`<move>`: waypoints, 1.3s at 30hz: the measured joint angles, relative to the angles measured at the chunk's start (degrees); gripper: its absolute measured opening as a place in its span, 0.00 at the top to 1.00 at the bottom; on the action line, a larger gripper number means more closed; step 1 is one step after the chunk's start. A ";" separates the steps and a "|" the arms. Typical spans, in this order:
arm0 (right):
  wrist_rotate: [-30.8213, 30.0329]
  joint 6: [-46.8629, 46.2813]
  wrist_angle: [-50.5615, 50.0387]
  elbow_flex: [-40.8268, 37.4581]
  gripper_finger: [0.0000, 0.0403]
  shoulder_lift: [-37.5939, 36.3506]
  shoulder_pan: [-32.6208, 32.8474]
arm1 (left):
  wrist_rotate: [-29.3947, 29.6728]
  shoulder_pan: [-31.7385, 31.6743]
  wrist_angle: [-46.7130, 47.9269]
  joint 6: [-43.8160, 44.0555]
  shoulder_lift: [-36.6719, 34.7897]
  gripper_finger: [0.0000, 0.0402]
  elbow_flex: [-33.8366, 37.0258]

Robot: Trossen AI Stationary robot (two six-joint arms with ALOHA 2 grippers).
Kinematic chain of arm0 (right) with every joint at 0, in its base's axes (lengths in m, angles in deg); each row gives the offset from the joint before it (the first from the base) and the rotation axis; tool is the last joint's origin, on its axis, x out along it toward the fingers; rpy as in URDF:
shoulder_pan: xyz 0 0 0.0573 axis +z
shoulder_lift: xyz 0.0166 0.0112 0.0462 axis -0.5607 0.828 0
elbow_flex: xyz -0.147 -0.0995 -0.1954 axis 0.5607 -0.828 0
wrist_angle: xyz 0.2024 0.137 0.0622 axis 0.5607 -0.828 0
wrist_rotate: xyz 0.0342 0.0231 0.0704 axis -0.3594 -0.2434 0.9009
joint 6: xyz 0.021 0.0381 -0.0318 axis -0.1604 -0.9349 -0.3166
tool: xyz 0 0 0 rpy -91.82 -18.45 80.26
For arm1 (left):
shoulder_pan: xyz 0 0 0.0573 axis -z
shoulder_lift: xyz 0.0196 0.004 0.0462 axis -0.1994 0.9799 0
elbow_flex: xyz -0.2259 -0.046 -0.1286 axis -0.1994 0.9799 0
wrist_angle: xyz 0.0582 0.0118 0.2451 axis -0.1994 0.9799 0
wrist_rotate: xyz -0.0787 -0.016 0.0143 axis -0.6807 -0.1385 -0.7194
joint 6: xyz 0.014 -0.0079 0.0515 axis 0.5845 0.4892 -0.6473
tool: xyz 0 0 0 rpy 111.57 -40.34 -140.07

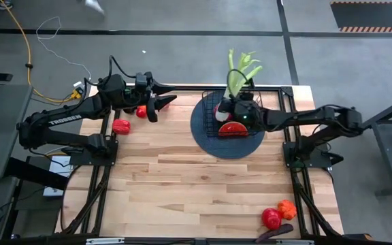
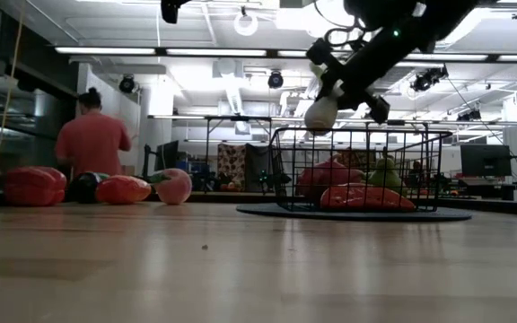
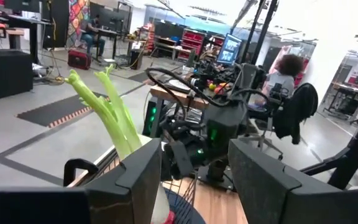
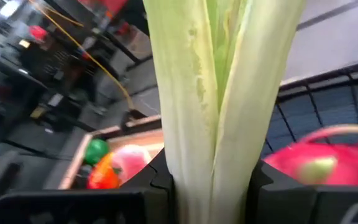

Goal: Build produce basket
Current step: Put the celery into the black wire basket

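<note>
Next, my right gripper releases the celery in the basket (image 1: 221,123), between the dragon fruit and the red piece.
The black wire basket (image 1: 245,121) stands on its dark round disc (image 1: 206,133) at the table's far middle. It holds a pink dragon fruit (image 4: 328,158) and red and green pieces (image 2: 363,196). My right gripper (image 1: 227,109) hangs over the basket, shut on the long pale green celery (image 1: 239,73), whose leaves point past the far edge. My left gripper (image 1: 159,103) waits open at the far left, facing the basket, above red pieces (image 1: 121,126). More produce (image 1: 272,218) lies at the near right. My right gripper pinches the celery between its two fingers on the lower stalk (image 4: 211,155), just above the white root end (image 2: 319,114). The fingers come from the table's right and lie across the stalk. The celery is lifted clear over the basket's rim, tilted, with its leaves toward the far side.
A red piece, an orange piece (image 1: 288,208) and a dark eggplant (image 1: 275,233) lie at the near right corner. Red pieces and a peach-coloured one (image 2: 174,186) sit at the far left under my left arm. A person (image 2: 92,139) stands beyond the table. The middle boards (image 1: 182,184) are bare.
</note>
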 joint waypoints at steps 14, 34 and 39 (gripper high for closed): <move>-8.82 -21.46 -17.16 6.92 0.80 5.13 3.46 | 0.39 0.00 0.22 -3.01 0.00 0.56 0.00; 15.24 28.94 -14.40 6.92 0.79 -3.09 -2.68 | 0.98 0.00 0.20 -2.78 0.00 0.56 0.00; 38.05 51.55 -19.81 6.94 0.79 -7.43 -8.01 | 1.31 0.00 0.20 -2.25 0.00 0.56 0.00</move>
